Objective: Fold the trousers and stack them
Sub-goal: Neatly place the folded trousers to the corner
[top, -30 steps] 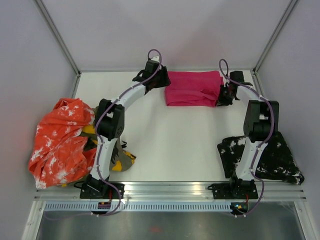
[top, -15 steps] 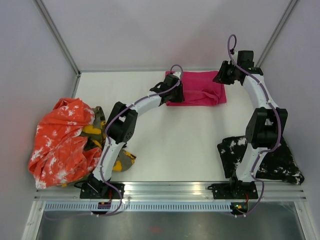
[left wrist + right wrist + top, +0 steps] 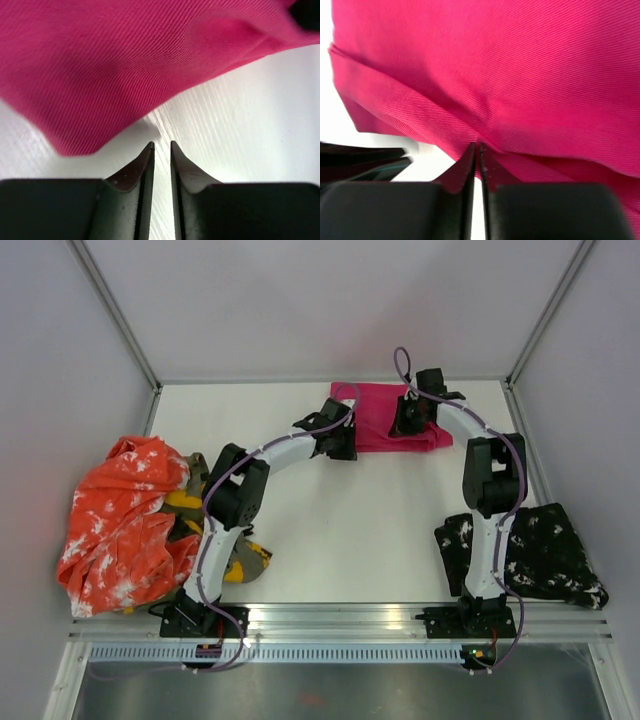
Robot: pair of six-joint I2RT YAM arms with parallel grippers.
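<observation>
The fingers of my left gripper close just short of the near edge of the magenta-pink trousers, so next I open them and grab the cloth by its nearby corner (image 3: 75, 140).
The magenta-pink trousers (image 3: 375, 412) lie folded at the back of the white table (image 3: 330, 520). My left gripper (image 3: 340, 445) sits at their near-left corner. In the left wrist view its jaws (image 3: 161, 145) are nearly closed and empty over bare table, just short of the cloth's corner (image 3: 125, 60). My right gripper (image 3: 407, 420) is over the middle of the trousers. In the right wrist view its jaws (image 3: 476, 146) are shut on a fold of the magenta cloth (image 3: 520, 75), and creases run out from the tips.
Orange-white mottled trousers (image 3: 115, 520) are heaped at the left edge, with an olive-yellow camouflage pair (image 3: 245, 560) beside the left arm's base. Black white-splattered trousers (image 3: 555, 550) lie at the near right. Walls close in the table's back and sides.
Both grippers moved inward from the trousers' ends. The right gripper rose, then came down over the middle. The magenta cloth still looks about as wide as before, and the left gripper sits at its near-left corner.
</observation>
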